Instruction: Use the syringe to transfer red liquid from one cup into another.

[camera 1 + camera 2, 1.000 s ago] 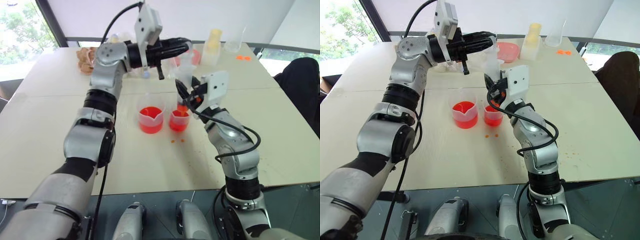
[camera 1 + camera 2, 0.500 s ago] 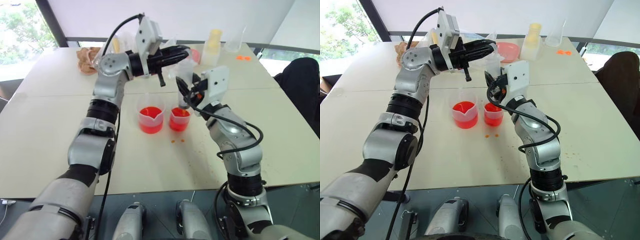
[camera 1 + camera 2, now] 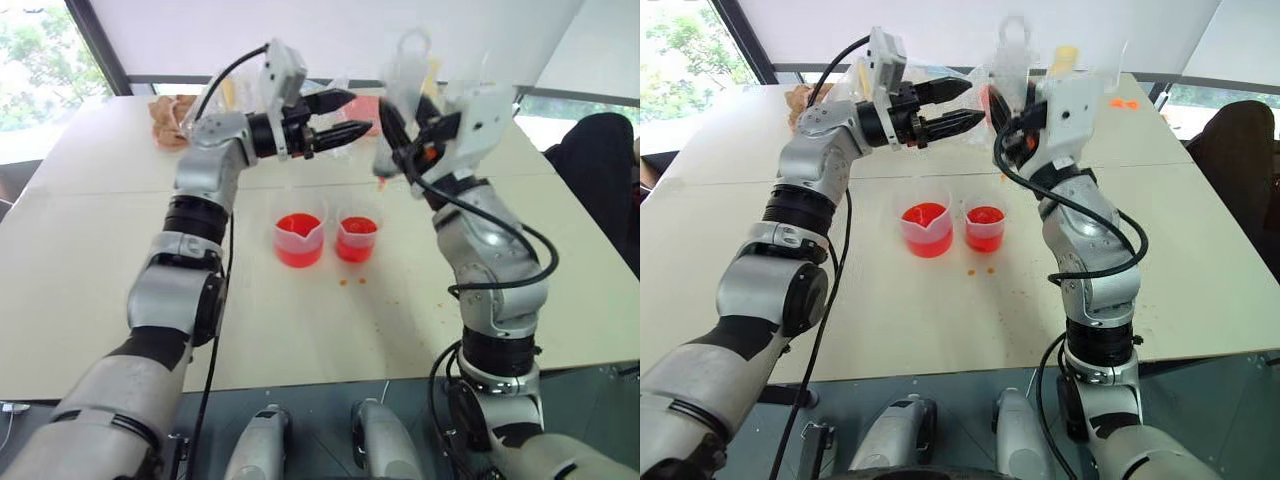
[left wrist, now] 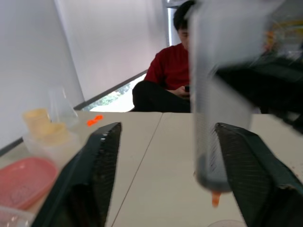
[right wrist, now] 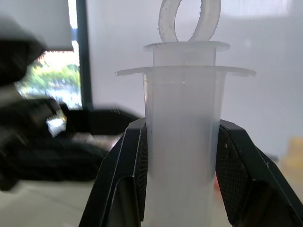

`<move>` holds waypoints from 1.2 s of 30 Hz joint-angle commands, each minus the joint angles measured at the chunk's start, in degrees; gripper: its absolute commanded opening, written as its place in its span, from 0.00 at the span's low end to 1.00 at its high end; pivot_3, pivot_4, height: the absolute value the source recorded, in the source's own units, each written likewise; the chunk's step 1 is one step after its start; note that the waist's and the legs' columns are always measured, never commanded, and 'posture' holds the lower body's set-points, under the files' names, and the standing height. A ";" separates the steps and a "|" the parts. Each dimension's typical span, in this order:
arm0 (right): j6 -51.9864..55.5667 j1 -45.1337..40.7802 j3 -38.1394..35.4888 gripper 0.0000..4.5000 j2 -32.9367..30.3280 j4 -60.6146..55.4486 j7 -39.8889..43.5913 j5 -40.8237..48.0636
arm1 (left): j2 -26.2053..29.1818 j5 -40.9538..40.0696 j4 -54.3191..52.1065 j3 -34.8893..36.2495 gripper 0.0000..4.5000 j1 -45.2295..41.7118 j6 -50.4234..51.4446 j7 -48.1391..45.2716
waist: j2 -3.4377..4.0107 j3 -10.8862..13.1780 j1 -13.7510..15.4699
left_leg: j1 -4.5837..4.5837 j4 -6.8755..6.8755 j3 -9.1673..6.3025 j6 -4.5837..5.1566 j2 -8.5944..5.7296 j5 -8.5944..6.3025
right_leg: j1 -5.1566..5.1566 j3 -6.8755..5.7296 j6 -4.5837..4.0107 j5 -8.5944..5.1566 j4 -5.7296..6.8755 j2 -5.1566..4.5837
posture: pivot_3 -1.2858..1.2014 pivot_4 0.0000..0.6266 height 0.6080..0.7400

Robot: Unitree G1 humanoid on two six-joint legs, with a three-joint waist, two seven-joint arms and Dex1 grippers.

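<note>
The robot's right gripper will release the syringe on the table (image 3: pixel 433 261) beside the narrower cup, away from the cup with the spout.
My right gripper (image 5: pixel 182 128) is shut on the barrel of the syringe (image 3: pixel 402 88). It holds the syringe nearly upright, high above the table, with the plunger ring on top and the orange tip (image 4: pixel 215 198) pointing down. My left gripper (image 3: pixel 352 113) is open at the same height, just left of the syringe, with its fingers (image 4: pixel 102 165) pointing at the barrel and apart from it. Below stand the spouted cup (image 3: pixel 299 238) and, to its right, the narrower cup (image 3: pixel 357 237). Red liquid (image 3: pixel 926 214) is in both.
Red drops (image 3: pixel 352 282) dot the table in front of the cups. At the far edge are a pink dish (image 4: pixel 23 175), a capped white bottle (image 3: pixel 1068 55), a clear flask (image 4: pixel 59 101) and orange bits (image 3: pixel 1127 103). A person in red (image 4: pixel 173 71) sits beyond the table.
The right gripper has lifted the syringe up out of the narrower cup. The left gripper, shut at the syringe's top before, has opened and moved a little left.
</note>
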 commanded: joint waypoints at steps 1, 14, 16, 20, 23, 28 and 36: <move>-0.25 -0.69 -1.78 0.32 0.86 -1.23 -0.88 1.88 | 3.99 -4.84 -6.22 3.76 0.90 -1.44 6.05 -1.66 | 0.00 0.00 -0.40 | -0.01 0.01 0.01 0.00 0.00 0.00 | 0.00 0.00 0.00 0.00 0.01 0.00 | 0.52 0.24 1.00; 42.12 -11.41 -26.61 0.32 -18.94 17.79 -3.43 27.71 | 21.85 -18.35 -57.14 1.82 0.90 32.63 36.80 -3.06 | 0.05 0.00 0.78 | 0.00 -0.03 -0.07 0.00 0.11 0.00 | 0.03 0.22 -0.03 0.01 -0.07 -0.20 | 0.52 0.24 1.00; 51.58 -11.95 -27.34 0.32 -24.39 27.30 -2.24 27.16 | 23.36 -19.88 -63.72 1.74 0.90 38.74 38.49 -1.55 | 0.06 -0.01 0.88 | 0.05 -0.04 0.01 0.05 0.09 -0.03 | 0.09 0.25 -0.04 0.00 -0.14 -0.23 | 0.52 0.24 1.00; 60.40 -10.62 -22.17 0.32 -30.37 37.09 3.91 26.72 | 22.32 -23.19 -73.57 2.51 0.90 47.00 41.92 5.63 | 0.05 -0.01 0.90 | 0.08 -0.07 0.19 0.07 0.08 -0.04 | 0.17 0.25 -0.07 -0.02 -0.18 -0.21 | 0.52 0.24 1.00; 62.49 -11.39 -18.64 0.32 -31.58 43.01 7.44 28.14 | 23.69 -24.40 -78.29 3.01 0.90 51.32 42.66 7.53 | 0.06 0.00 0.43 | 0.07 -0.01 0.24 0.08 0.05 -0.04 | 0.17 0.25 -0.05 -0.01 -0.19 -0.12 | 0.52 0.24 1.00; 62.26 -14.49 -11.21 0.32 -32.19 48.25 12.06 25.62 | 27.44 -21.71 -79.66 1.55 0.90 56.17 38.96 7.65 | 0.07 -0.01 0.25 | 0.16 -0.01 0.33 0.08 0.07 -0.04 | 0.18 0.33 -0.06 -0.01 -0.17 0.02 | 0.52 0.24 1.00; 57.96 -15.18 -3.56 0.99 -32.66 52.42 17.93 20.71 | 27.98 -21.37 -79.00 -0.11 0.91 57.27 36.46 8.69 | 0.03 -0.03 1.00 | 0.10 0.05 0.31 0.08 0.06 -0.04 | 0.25 0.33 -0.05 -0.01 -0.30 0.01 | 0.52 0.24 1.00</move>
